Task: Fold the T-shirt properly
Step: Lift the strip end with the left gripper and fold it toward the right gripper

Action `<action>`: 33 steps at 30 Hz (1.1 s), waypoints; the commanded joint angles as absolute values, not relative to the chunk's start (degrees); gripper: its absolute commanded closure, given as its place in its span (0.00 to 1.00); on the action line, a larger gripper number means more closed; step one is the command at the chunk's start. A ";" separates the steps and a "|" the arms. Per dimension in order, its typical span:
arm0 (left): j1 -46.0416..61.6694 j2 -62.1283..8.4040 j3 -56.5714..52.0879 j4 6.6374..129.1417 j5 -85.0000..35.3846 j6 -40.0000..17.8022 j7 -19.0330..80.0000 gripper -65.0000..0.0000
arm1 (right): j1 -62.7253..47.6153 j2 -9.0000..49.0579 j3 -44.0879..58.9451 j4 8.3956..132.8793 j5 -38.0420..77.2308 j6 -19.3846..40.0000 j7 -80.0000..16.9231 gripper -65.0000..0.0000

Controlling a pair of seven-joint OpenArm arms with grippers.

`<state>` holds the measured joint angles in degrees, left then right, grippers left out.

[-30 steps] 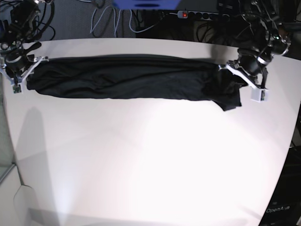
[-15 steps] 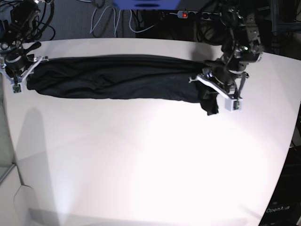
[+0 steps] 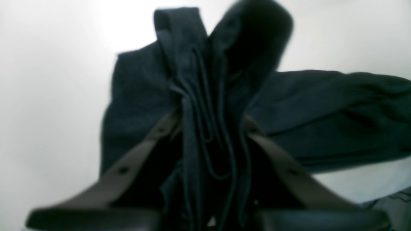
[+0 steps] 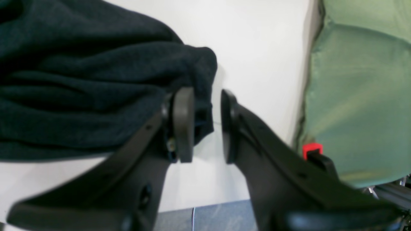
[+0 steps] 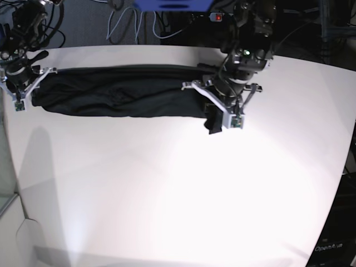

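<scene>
My left gripper has the T-shirt's lifted end. It will let go of that end on the black band's middle (image 5: 134, 113) (image 3: 331, 81).
The black T-shirt (image 5: 122, 92) lies as a long bunched band across the far side of the white table (image 5: 167, 194). My left gripper (image 5: 215, 108) is shut on its right-hand end, which is lifted and hangs in a short tail below the fingers. In the left wrist view, gathered folds of the T-shirt (image 3: 321, 112) are pinched in my left gripper (image 3: 208, 122). At the band's left end my right gripper (image 5: 29, 90) stands still. Its pads are apart in the right wrist view, and a corner of the T-shirt (image 4: 80, 80) reaches into my right gripper (image 4: 205, 123).
A power strip (image 5: 218, 16) with a red light and loose cables (image 5: 128, 25) lie behind the table's far edge. In the right wrist view a green surface (image 4: 359, 96) lies beyond the table's edge, with a small red part (image 4: 312, 149) near it.
My left gripper has carried the shirt's right end far to the left along the band, so the band is shorter. My right arm and the left end have not moved.
</scene>
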<state>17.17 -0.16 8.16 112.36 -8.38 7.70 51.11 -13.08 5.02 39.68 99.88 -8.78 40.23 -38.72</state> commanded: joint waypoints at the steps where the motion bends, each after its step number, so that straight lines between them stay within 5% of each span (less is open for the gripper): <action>1: 16.13 0.13 9.63 113.10 -8.57 8.31 49.71 1.00 | -12.79 5.85 39.78 100.97 -8.48 40.00 -37.67 0.74; 19: 12.79 0.04 23.25 110.29 -8.84 19.03 49.80 1.00 | -12.79 5.85 39.78 100.97 -8.48 40.00 -37.67 0.74; 33: 9.80 0.22 28.88 110.29 -9.01 19.03 50.07 1.00 | -12.79 5.76 39.78 100.97 -8.48 40.00 -37.67 0.74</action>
